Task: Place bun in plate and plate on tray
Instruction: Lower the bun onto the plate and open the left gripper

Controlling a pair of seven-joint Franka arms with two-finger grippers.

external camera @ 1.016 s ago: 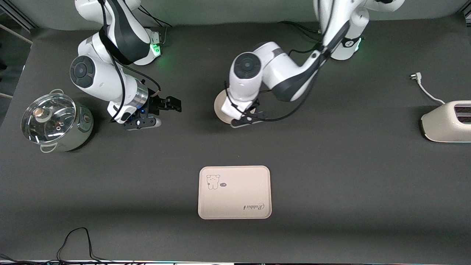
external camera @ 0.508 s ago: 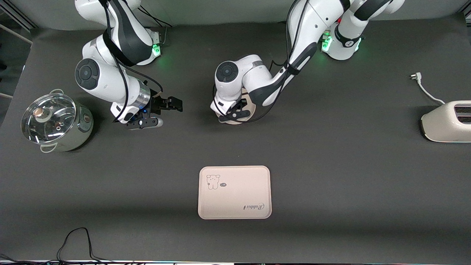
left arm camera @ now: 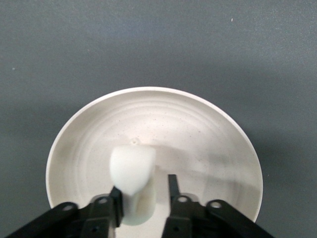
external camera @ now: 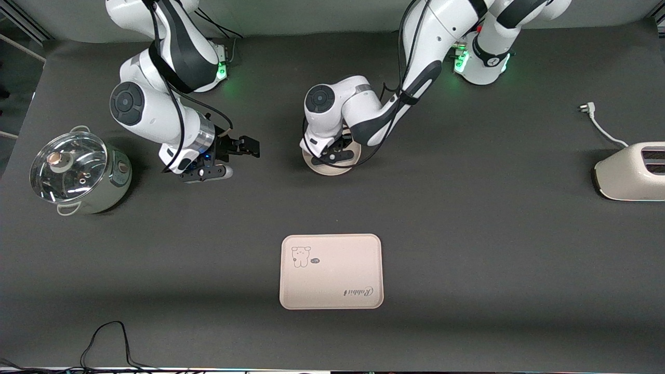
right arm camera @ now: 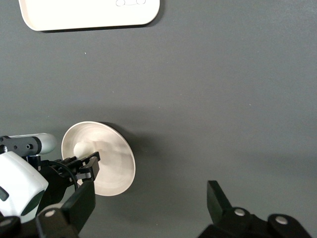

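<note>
The cream plate's rim (external camera: 304, 153) (right arm camera: 133, 171), on the side that faces the green pot, is the next place I will bring my right gripper to and close it.
The round cream plate (external camera: 325, 169) lies on the table between the two arms' bases and the tray, mostly covered by the left arm. My left gripper (external camera: 335, 155) is down in the plate (left arm camera: 208, 144), open: the white bun (left arm camera: 132, 173) touches one finger, and a gap shows between it and the other finger. The rectangular "Rabbit" tray (external camera: 331, 271) lies nearer to the front camera than the plate and holds nothing. My right gripper (external camera: 228, 158) is open and empty over the table between the pot and the plate; its wrist view shows the plate (right arm camera: 114, 158) and the tray's edge (right arm camera: 89, 12).
A green pot with a glass lid (external camera: 78, 171) stands at the right arm's end of the table. A cream toaster (external camera: 631, 171) with its cord (external camera: 597, 124) stands at the left arm's end. A black cable (external camera: 109, 337) lies at the front edge.
The left arm has swung its hand round and lowered it into the plate with the bun. The right gripper has shifted slightly.
</note>
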